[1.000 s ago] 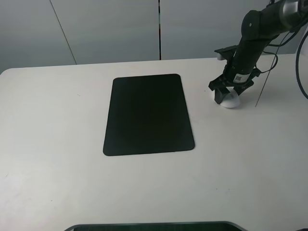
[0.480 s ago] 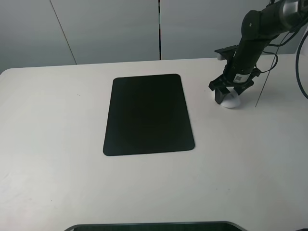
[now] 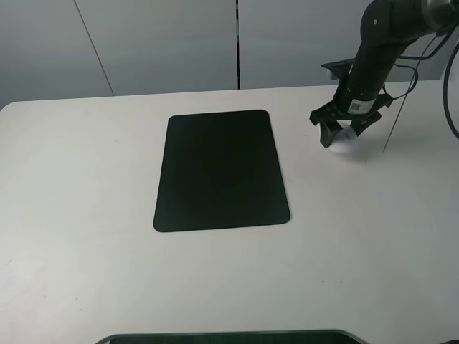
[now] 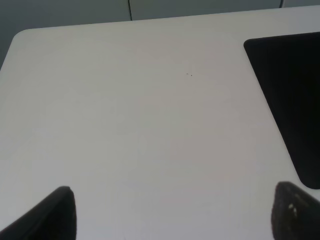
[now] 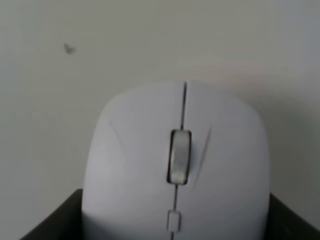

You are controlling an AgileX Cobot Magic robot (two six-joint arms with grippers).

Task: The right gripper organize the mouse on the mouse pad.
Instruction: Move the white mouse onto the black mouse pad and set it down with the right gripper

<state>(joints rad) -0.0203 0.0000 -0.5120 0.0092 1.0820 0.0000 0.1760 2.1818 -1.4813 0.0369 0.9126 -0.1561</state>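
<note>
The white mouse, held a little above the table now, will be let go by my right gripper near the middle of the black mouse pad (image 3: 217,172).
The white mouse (image 3: 347,135) with its grey scroll wheel is held between the fingers of my right gripper (image 3: 344,133), a little above the table, to the right of the mouse pad. The black mouse pad (image 3: 220,170) lies flat in the middle of the white table (image 3: 86,215). In the right wrist view the mouse (image 5: 177,165) fills the frame, with a dark finger (image 5: 50,222) at each side. My left gripper (image 4: 172,215) is open over bare table, and a corner of the pad (image 4: 295,95) shows beside it. The left gripper is out of the exterior view.
A dark flat object (image 3: 229,337) lies at the table's front edge. A thin cable (image 3: 393,122) hangs down to the table just right of the right arm. A grey wall stands behind the table's back edge.
My right gripper has risen and moved slightly back, taking the mouse off the table. The pad and the left arm have not moved.
</note>
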